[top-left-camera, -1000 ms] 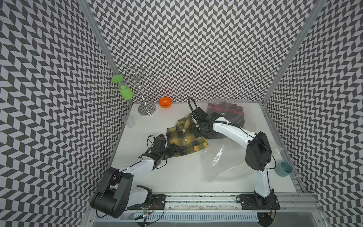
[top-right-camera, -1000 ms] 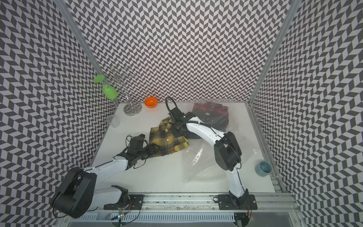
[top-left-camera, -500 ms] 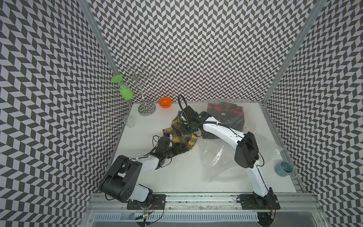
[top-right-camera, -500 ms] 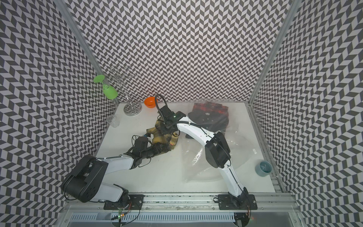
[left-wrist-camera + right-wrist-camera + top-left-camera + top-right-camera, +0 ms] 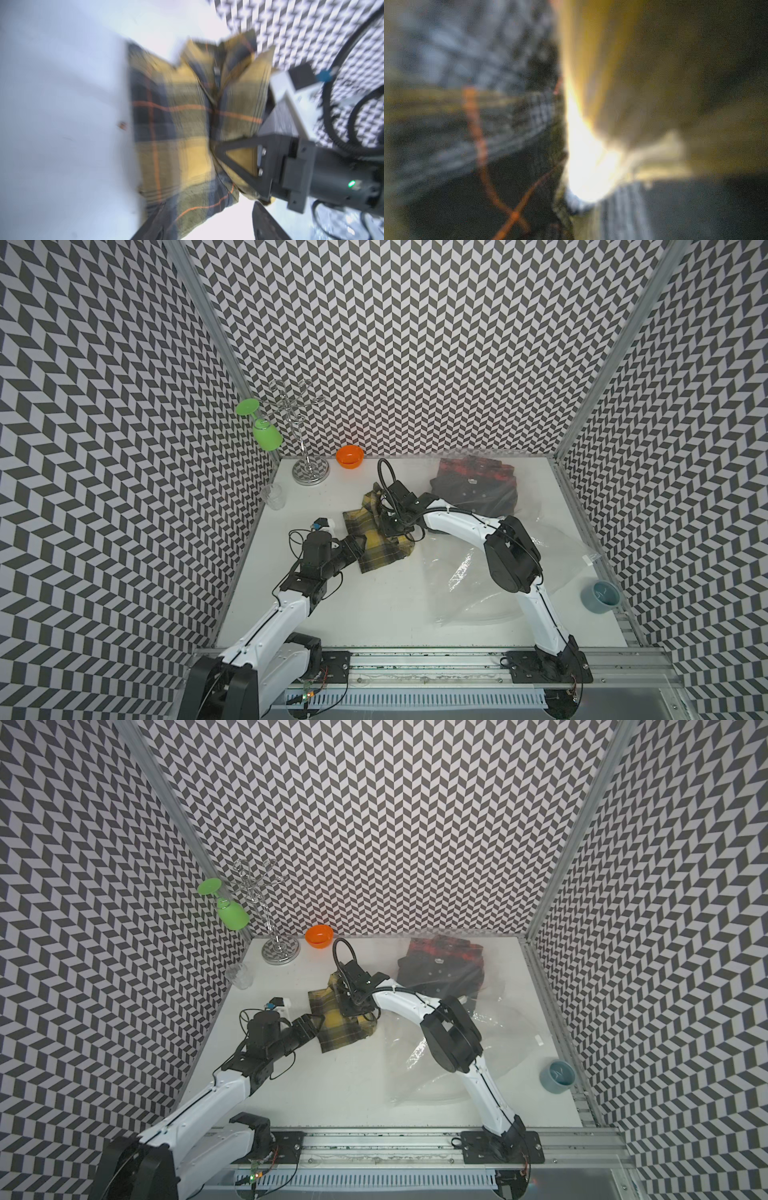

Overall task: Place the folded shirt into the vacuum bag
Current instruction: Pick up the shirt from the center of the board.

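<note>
My right gripper has only the side of the folded shirt near the vacuum bag. It should open and take the shirt's middle (image 5: 373, 537) before it lifts the shirt.
The folded shirt (image 5: 376, 541) (image 5: 338, 1025), yellow plaid, lies rumpled mid-table with its far part bunched up. My left gripper (image 5: 358, 545) (image 5: 209, 207) is open above the shirt's left edge, and nothing lies between its fingers (image 5: 151, 224). My right gripper (image 5: 388, 526) reaches down onto the shirt's middle. One finger (image 5: 241, 143) presses into the cloth and the other is hidden. The right wrist view shows only blurred plaid. The vacuum bag (image 5: 465, 572) (image 5: 415, 1052), clear crinkly plastic, lies just right of the shirt.
A red plaid shirt (image 5: 473, 485) lies at the back right under clear plastic. A glass rack (image 5: 309, 472) with a green glass (image 5: 268, 437), an orange bowl (image 5: 350, 456) and a clear cup (image 5: 273, 496) stand at the back left. A blue-grey cup (image 5: 600, 597) sits at the right edge.
The shirt lay flat a second ago and is now bunched at its far side. My right gripper moved from the shirt's far-right edge to over its middle. My left arm rose.
</note>
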`<action>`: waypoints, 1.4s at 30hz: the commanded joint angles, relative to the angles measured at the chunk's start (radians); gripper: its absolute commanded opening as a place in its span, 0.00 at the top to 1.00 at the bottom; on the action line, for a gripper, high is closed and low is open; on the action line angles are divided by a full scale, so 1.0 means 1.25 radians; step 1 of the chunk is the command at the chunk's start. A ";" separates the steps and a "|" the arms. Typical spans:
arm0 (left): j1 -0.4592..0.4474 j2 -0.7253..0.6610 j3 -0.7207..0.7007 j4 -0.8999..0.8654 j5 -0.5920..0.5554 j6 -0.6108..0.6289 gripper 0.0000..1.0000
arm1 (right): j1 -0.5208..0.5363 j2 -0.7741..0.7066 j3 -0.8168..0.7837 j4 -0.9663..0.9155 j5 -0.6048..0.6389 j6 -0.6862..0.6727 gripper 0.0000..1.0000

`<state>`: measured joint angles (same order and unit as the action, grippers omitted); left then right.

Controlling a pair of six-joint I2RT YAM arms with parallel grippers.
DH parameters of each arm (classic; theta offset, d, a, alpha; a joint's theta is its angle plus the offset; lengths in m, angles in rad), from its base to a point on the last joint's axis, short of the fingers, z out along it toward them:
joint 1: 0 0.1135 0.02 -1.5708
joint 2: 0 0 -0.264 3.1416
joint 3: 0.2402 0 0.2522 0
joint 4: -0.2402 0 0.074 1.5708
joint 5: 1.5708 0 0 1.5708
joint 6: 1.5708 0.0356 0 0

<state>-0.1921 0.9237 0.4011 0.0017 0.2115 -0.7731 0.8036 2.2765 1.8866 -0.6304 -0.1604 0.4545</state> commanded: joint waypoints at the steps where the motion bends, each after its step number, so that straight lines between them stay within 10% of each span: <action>1: 0.063 -0.054 0.045 -0.143 -0.057 0.039 0.35 | 0.010 0.022 -0.010 -0.041 0.027 -0.055 0.31; 4: 0.125 -0.093 0.067 -0.178 -0.069 0.066 0.35 | 0.028 0.036 -0.017 -0.058 0.057 -0.086 0.01; 21: 0.152 -0.090 0.102 -0.186 -0.027 0.105 0.35 | 0.164 0.306 0.072 -0.215 0.223 -0.112 0.00; 33: 0.152 -0.098 0.142 -0.198 0.004 0.107 0.35 | 0.096 0.291 0.070 -0.188 0.125 -0.146 0.94; 42: 0.153 -0.097 0.202 -0.230 0.007 0.127 0.35 | 0.070 0.029 0.122 -0.114 0.114 -0.163 1.00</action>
<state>-0.0055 0.8104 0.6025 -0.2596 0.2092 -0.6430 0.9058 2.4065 2.0571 -0.6922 0.0528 0.2554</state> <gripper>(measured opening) 0.646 0.141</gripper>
